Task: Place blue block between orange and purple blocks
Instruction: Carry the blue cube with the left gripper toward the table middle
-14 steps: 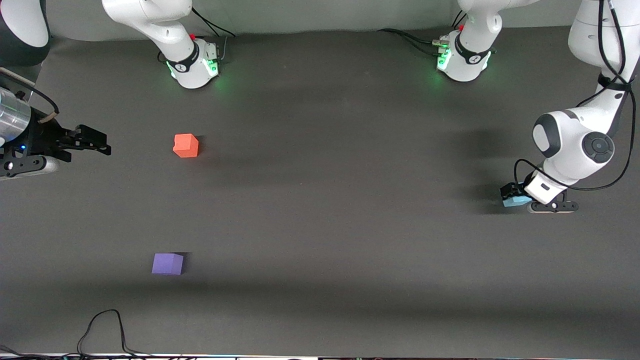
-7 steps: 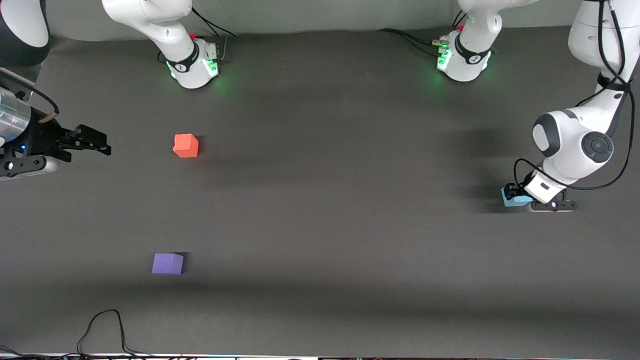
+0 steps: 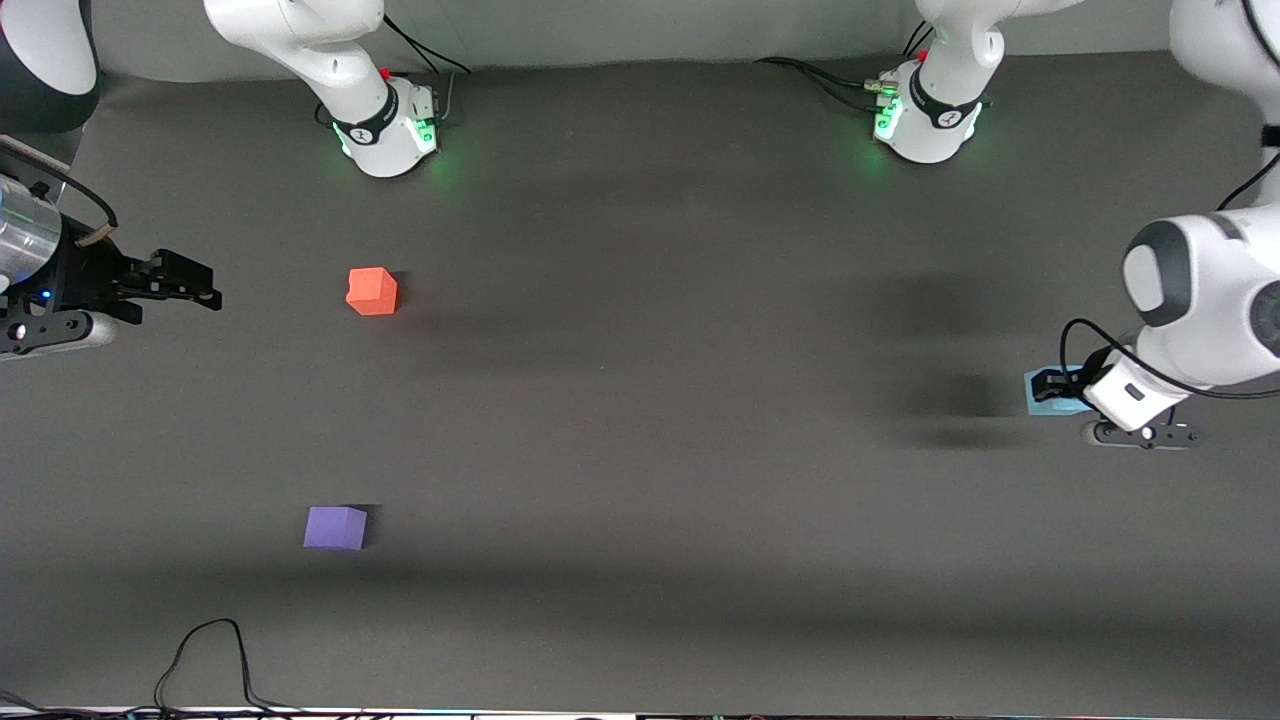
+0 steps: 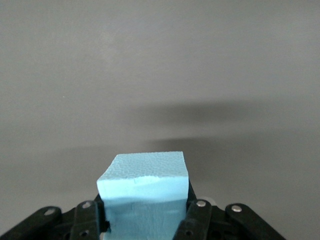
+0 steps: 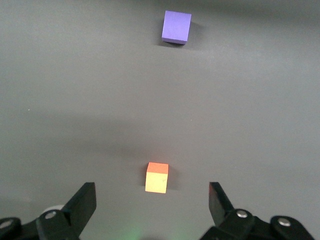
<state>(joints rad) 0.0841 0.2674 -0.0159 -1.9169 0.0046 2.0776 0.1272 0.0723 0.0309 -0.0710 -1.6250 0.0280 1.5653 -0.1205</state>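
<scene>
Next, my left gripper lets go of the light blue block on the bare middle of the dark grey mat (image 3: 624,376).
My left gripper (image 3: 1062,388) is shut on the light blue block (image 3: 1052,396), which it holds lifted above the dark table at the left arm's end; the block fills the space between the fingers in the left wrist view (image 4: 145,192). The orange block (image 3: 372,291) sits on the table toward the right arm's end, and the purple block (image 3: 336,527) lies nearer to the front camera than it. My right gripper (image 3: 205,287) waits open and empty in the air beside the orange block. Both blocks show in the right wrist view, the orange block (image 5: 157,177) and the purple block (image 5: 176,27).
A dark grey mat (image 3: 640,420) covers the table. A black cable (image 3: 210,660) loops on the mat's edge nearest the front camera, at the right arm's end. The arm bases (image 3: 385,125) stand along the edge farthest from the camera.
My left gripper has risen from the table with the blue block in it and shifted toward the left arm's end. The right arm has not moved.
</scene>
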